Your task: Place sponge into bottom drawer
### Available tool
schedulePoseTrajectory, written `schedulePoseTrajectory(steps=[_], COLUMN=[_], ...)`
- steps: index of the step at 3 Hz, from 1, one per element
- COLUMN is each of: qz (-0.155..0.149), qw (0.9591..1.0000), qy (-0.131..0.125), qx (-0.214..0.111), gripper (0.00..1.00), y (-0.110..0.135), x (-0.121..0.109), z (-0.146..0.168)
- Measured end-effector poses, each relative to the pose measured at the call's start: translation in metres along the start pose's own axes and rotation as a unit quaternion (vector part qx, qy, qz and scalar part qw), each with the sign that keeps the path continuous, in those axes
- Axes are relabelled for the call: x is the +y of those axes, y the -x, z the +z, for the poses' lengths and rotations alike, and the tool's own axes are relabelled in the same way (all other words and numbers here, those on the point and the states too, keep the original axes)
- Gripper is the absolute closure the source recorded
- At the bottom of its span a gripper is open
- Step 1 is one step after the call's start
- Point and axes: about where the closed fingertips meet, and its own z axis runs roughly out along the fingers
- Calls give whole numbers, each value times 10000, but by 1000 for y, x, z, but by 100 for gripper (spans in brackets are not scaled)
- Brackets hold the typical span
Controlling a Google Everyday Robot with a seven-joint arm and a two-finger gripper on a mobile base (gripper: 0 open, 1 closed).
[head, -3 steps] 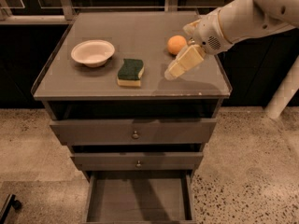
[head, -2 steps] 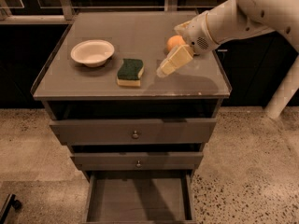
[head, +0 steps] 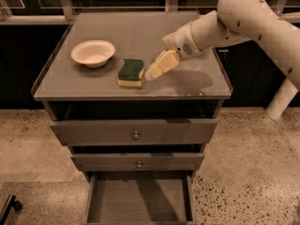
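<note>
The sponge is next: next my gripper moves over it and closes on the sponge's end (head: 138,73) that is farther from the white bowl.
The sponge (head: 131,72), dark green on top over pale yellow foam, lies flat on the grey cabinet top (head: 140,32), right of the white bowl (head: 93,53). My gripper (head: 154,71) hangs from the white arm coming in from the upper right; its tip is just right of the sponge, close to its right edge and low over the top. The bottom drawer (head: 139,201) is pulled out at the foot of the cabinet, its flat grey floor bare.
Two knobbed drawers (head: 136,135) sit above the open one, slightly pulled out. The arm's elbow (head: 243,13) fills the upper right. A speckled floor surrounds the cabinet. A white post (head: 281,97) stands at the right.
My gripper has moved left across the cabinet top toward the sponge, and now covers the orange object seen earlier. The sponge and bowl have not moved.
</note>
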Motion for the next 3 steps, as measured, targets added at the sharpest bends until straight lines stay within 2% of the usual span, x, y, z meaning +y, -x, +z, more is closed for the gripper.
schedulePoseTrajectory(steps=[2,3], qz=[194,231], qw=[9982,9969], qy=[566,747], qx=[24,62], gripper=[0,0], y=[7,6], x=[8,12], z=[51,71])
